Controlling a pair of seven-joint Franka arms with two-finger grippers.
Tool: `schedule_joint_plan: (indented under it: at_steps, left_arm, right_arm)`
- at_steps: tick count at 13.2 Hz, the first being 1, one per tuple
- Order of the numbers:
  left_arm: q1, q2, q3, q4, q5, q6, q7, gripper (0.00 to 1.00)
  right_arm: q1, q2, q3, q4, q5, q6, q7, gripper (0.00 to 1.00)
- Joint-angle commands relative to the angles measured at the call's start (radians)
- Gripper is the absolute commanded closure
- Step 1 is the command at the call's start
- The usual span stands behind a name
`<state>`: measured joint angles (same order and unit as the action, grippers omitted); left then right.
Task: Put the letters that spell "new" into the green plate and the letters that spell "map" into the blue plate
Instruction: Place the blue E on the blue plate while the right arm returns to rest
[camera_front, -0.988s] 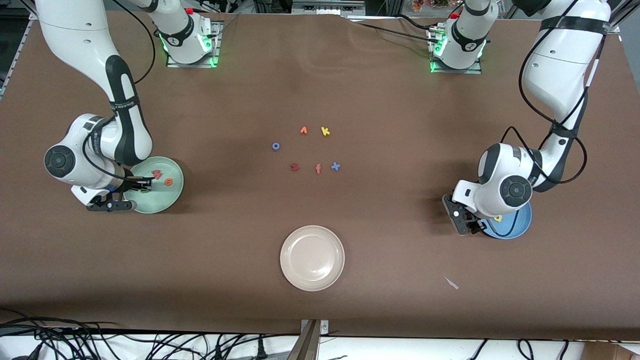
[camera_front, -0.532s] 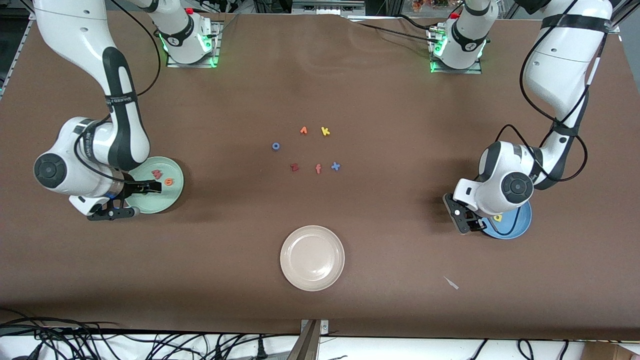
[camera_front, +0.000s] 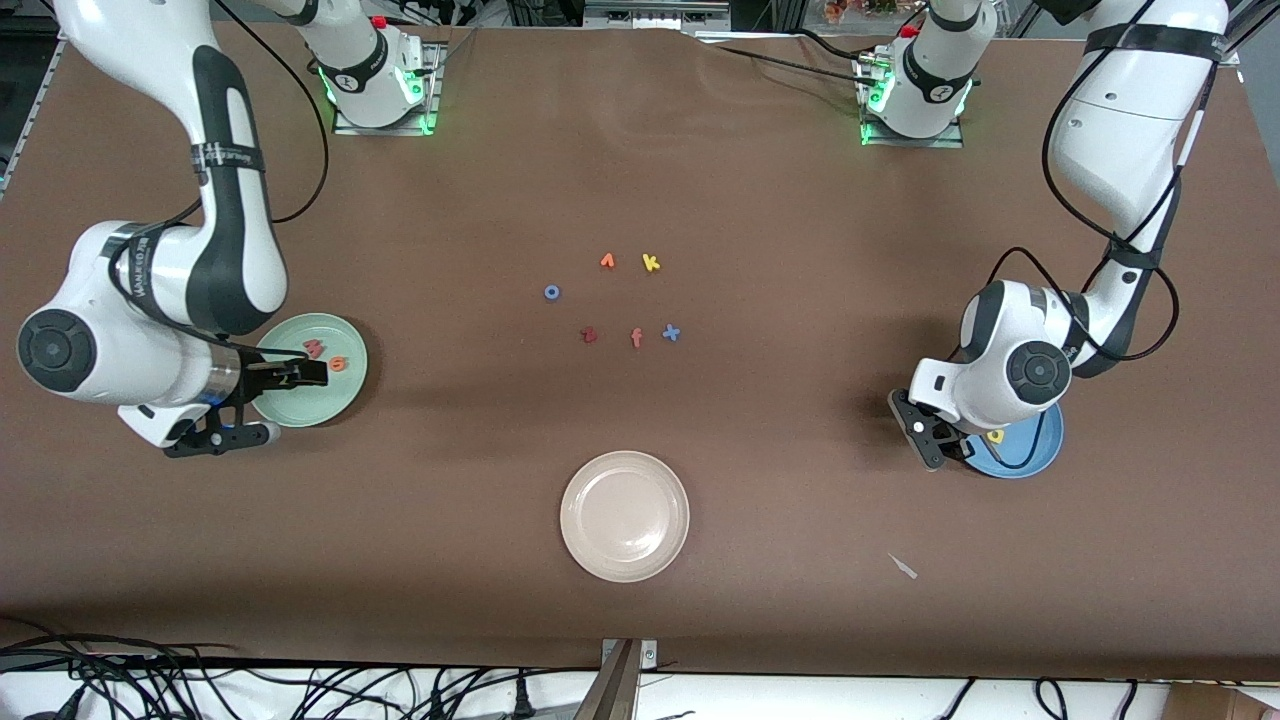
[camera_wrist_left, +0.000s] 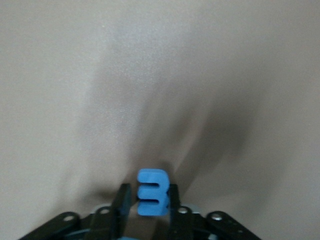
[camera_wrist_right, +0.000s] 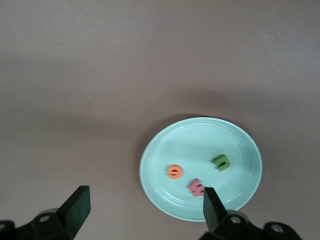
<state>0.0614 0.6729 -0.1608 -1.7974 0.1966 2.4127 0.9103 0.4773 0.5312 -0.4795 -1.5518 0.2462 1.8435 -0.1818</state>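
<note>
The robot's left gripper should release the blue m, now low at the plate's rim, near the middle of the blue plate (camera_front: 1015, 426), beside the yellow a.
The pale green plate (camera_wrist_right: 200, 167) holds the green n (camera_wrist_right: 221, 161), the orange e (camera_wrist_right: 175, 172) and the pink w (camera_wrist_right: 197, 187). My right gripper (camera_wrist_right: 145, 195) hangs open and empty above this plate's edge (camera_front: 310, 400). In the front view the w (camera_front: 314, 348) and e (camera_front: 339, 363) show, while the hand hides the n. My left gripper (camera_wrist_left: 148, 192) is shut on the blue m (camera_wrist_left: 152, 199), low at the rim of the blue plate (camera_front: 1030, 452). The yellow a (camera_front: 995, 436) lies in that plate.
A cream-white plate (camera_front: 625, 515) sits nearer to the front camera at mid-table. Loose letters lie in the middle: blue o (camera_front: 551, 292), orange pointed letter (camera_front: 607, 261), yellow k (camera_front: 651, 263), a dark red letter (camera_front: 589, 335), pinkish f (camera_front: 636, 338), blue x (camera_front: 671, 333). A pale scrap (camera_front: 903, 566) lies near the front.
My right gripper opened, left the green n in the green plate and rose away from it. My left gripper closed on the blue m by the blue plate.
</note>
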Motion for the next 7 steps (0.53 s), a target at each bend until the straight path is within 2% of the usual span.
schedule_joint_plan:
  at_steps: [1, 3, 5, 7]
  left_arm:
    - [0.006, -0.010, -0.006, -0.030, 0.017, 0.003, -0.057, 0.77]
    - [0.005, -0.012, -0.006, -0.023, 0.017, -0.004, -0.067, 0.95]
    - [-0.002, -0.018, -0.006, -0.005, 0.015, -0.013, -0.109, 1.00]
    - [-0.003, -0.029, -0.006, 0.027, 0.015, -0.045, -0.128, 1.00]
  right_arm:
    - [0.000, 0.006, 0.083, 0.032, -0.068, -0.024, 0.144, 0.00]
    - [-0.054, -0.025, 0.213, 0.032, -0.175, -0.021, 0.288, 0.00]
    - [-0.167, -0.085, 0.359, 0.018, -0.189, -0.029, 0.375, 0.00]
    - [-0.265, -0.192, 0.445, -0.075, -0.188, -0.026, 0.389, 0.00]
